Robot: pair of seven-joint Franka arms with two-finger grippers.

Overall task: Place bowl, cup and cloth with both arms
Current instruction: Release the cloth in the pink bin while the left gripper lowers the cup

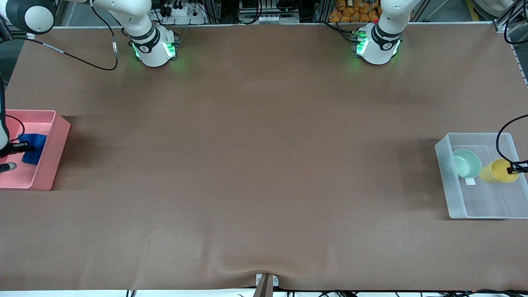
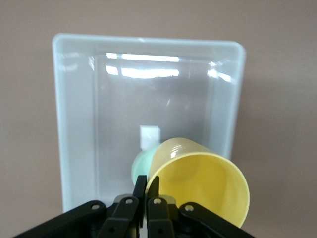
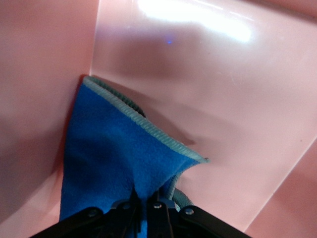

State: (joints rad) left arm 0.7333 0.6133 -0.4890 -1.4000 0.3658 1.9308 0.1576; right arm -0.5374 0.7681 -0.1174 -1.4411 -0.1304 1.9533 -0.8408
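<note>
The robot's left gripper needs to release the yellow cup on the clear bin's bottom beside the small white label [image 1: 481,196] [image 2: 120,156].
The blue cloth [image 1: 35,148] hangs in the pink bin [image 1: 57,140] at the right arm's end of the table. My right gripper [image 1: 24,147] is shut on its upper fold. In the right wrist view the cloth [image 3: 114,153] droops from the right gripper [image 3: 144,201] against the pink bin's wall [image 3: 223,99]. At the left arm's end, my left gripper [image 1: 513,168] is shut on the rim of the yellow cup [image 1: 498,171], tilted over the clear bin [image 1: 443,173]. The mint bowl [image 1: 466,163] lies in that bin beside the cup. The left wrist view shows the left gripper [image 2: 147,186] pinching the cup [image 2: 198,183], with the bowl [image 2: 141,163] partly hidden.
A small white label [image 1: 470,180] lies on the clear bin's floor. Brown table covering [image 1: 264,165] spans between the two bins. A black cable [image 1: 82,62] trails near the right arm's base. A small mount [image 1: 266,284] sits at the table's front edge.
</note>
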